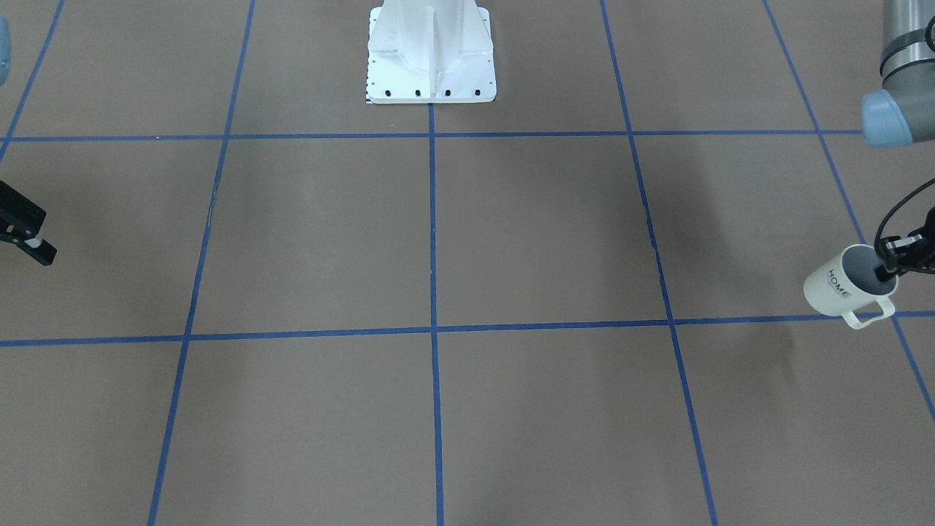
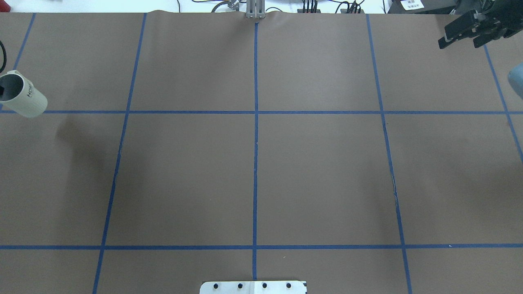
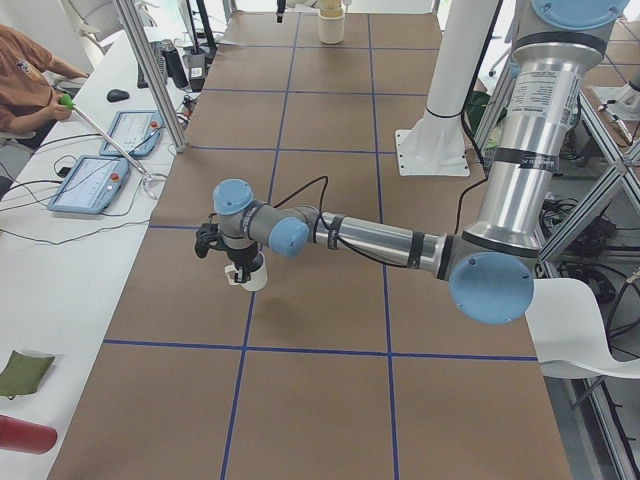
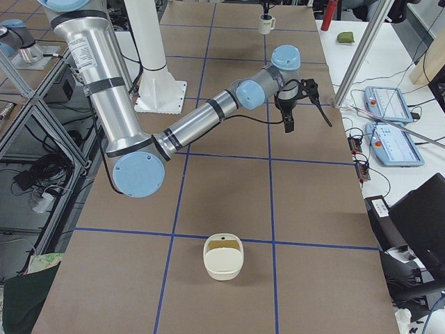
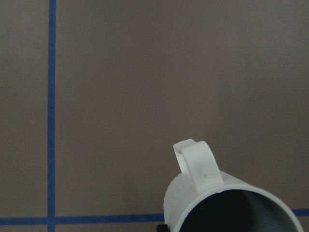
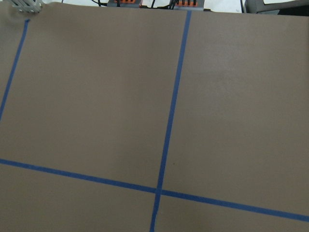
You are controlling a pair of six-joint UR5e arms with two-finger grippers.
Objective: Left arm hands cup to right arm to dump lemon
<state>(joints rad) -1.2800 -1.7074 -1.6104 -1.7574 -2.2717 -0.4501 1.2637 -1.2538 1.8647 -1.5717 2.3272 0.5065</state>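
Observation:
Next, the left gripper puts the cup down in the middle of the blue-lined table square (image 1: pixel 745 233) beside the left gripper.
The cup (image 1: pixel 840 286), a smooth white mug with "HOME" on it, hangs tilted above the table at my far left. It also shows in the overhead view (image 2: pixel 25 100) and the left wrist view (image 5: pixel 212 198). My left gripper (image 1: pixel 885 273) is shut on its rim, one finger inside the mouth, handle facing away from me. The lemon is out of view; the mug's inside is dark. My right gripper (image 2: pixel 458 43) is open and empty, high at the far right, far from the cup. It also shows in the exterior right view (image 4: pixel 308 125).
A cream bowl (image 4: pixel 222 261) stands on the table at my right end. The white robot pedestal (image 1: pixel 431 58) stands at the middle of my edge. A side bench with teach pendants (image 3: pixel 90 185) and a seated person (image 3: pixel 25 85) lies beyond the far edge.

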